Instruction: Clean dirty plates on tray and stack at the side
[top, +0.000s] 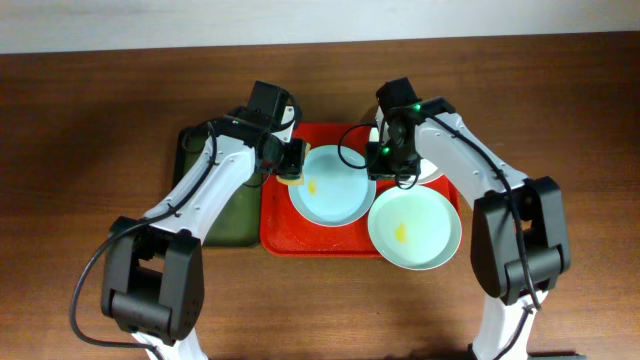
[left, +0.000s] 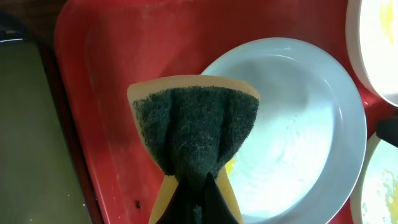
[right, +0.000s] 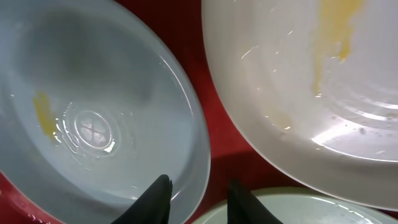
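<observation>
Green and white plates crowd the blue plate's rim; my right gripper should slide it clear, then pinch its edge (right: 198, 195) for scrubbing.
The pale blue plate (top: 325, 187) lies in the middle of the red tray (top: 275, 235) with a small yellow smear near its left side. The pale green plate (top: 415, 228), also smeared yellow, overlaps the tray's right front corner. The white plate (top: 432, 168) is mostly hidden under my right arm. It shows with a yellow smear in the right wrist view (right: 311, 81). My left gripper (top: 293, 176) is shut on a yellow sponge with a green scouring face (left: 196, 124), at the blue plate's (left: 298, 130) left rim. My right gripper (right: 198, 193) is open, its fingers on either side of the blue plate's (right: 93, 112) right rim.
A narrower dark green tray (top: 215, 205) lies against the red tray's left side and also shows in the left wrist view (left: 31, 137). Brown wooden table (top: 80, 150) surrounds both trays. The green plate's rim (right: 292, 208) lies just below my right fingers.
</observation>
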